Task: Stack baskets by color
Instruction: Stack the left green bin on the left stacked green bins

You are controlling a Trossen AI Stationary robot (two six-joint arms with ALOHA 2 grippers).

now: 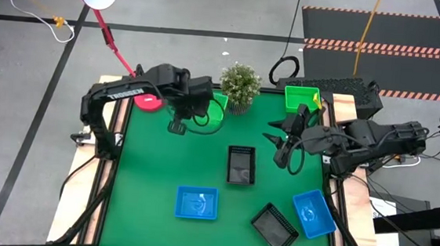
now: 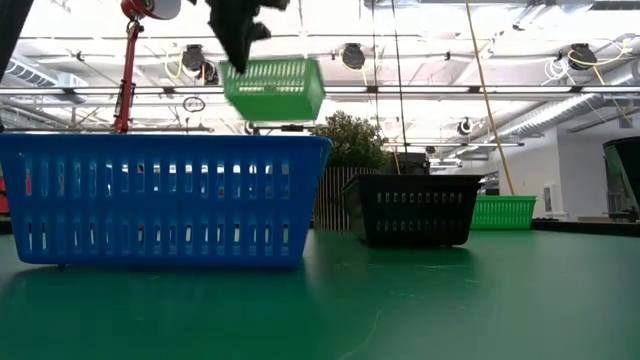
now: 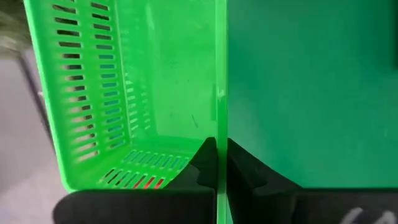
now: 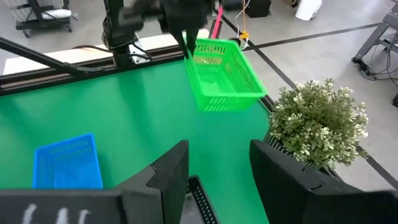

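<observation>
Next, the robot's right gripper needs to close on the rim (image 1: pixel 222 96) (image 4: pixel 255 76) beside the potted plant, on the green basket that the left gripper holds up.
My left gripper (image 3: pixel 222 163) is shut on a bright green basket (image 2: pixel 275 88), which hangs in the air over the table's far left part (image 1: pixel 216 111), close to the potted plant (image 1: pixel 240 85). The right wrist view shows this basket (image 4: pixel 221 74) too. A second green basket (image 1: pixel 301 96) sits at the far right. One black basket (image 1: pixel 240 165) rests mid-table and another (image 1: pixel 275 226) lies near the front. Two blue baskets (image 1: pixel 196 202) (image 1: pixel 313 213) stand along the near edge. My right gripper (image 4: pixel 217 163) hovers open above the table's right side (image 1: pixel 287 156), with nothing between its fingers. My left gripper pinches one wall of the green basket (image 3: pixel 221 118) at its rim, one finger (image 3: pixel 200 163) inside the basket and the other (image 3: pixel 245 167) outside. The fingers come from above, pointing steeply down. The basket hangs below them, slightly tilted and clear of the table.
A red round lamp base (image 1: pixel 149 100) stands at the far left, its stem leaning beyond the table. The plant stands at the far middle edge. Bare green mat (image 1: pixel 154 165) lies at the left, between the lifted basket and the near blue basket.
</observation>
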